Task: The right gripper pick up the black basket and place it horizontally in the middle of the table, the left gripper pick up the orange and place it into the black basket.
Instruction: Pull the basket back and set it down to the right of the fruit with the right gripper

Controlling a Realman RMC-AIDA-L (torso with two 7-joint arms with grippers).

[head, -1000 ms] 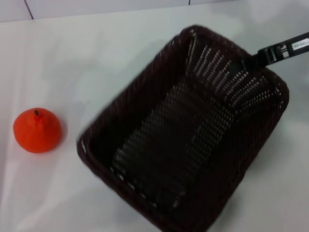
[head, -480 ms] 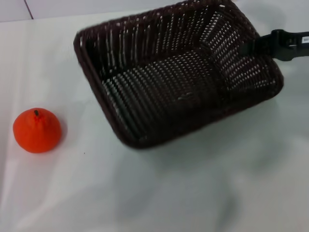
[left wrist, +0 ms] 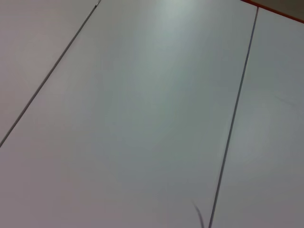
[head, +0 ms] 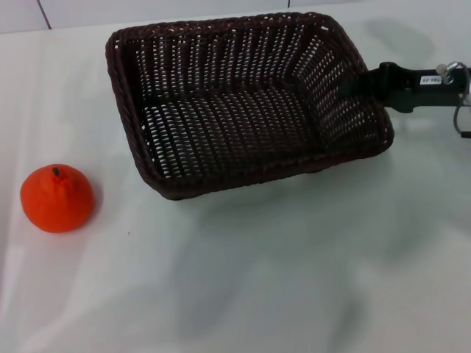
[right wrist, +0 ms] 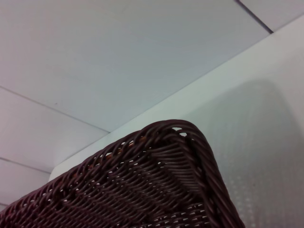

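Note:
I need to move my left gripper to the orange next and close it on its side (head: pixel 38 195) that is turned away from the black basket.
The black basket (head: pixel 221 59) lies lengthwise across the far middle of the white table (head: pixel 257 279), its opening tipped toward me. My right gripper (head: pixel 358 82) reaches in from the right and is shut on the basket's right short wall. The right wrist view shows a braided corner of the basket (right wrist: pixel 156 180) close up. The orange (head: pixel 57 199) sits on the table at the near left, well apart from the basket, stem up. My left gripper is not in view; its wrist view shows only pale panels with thin seams.
A grey cable (head: pixel 462 118) loops off the right arm at the right edge. A pale panelled wall (head: pixel 147 9) stands right behind the table's far edge. Bare tabletop stretches in front of the basket and to the right of the orange.
The right gripper has swung the basket from a diagonal, near position to the far middle, turned it lengthwise across the table and lowered it. The orange has not moved.

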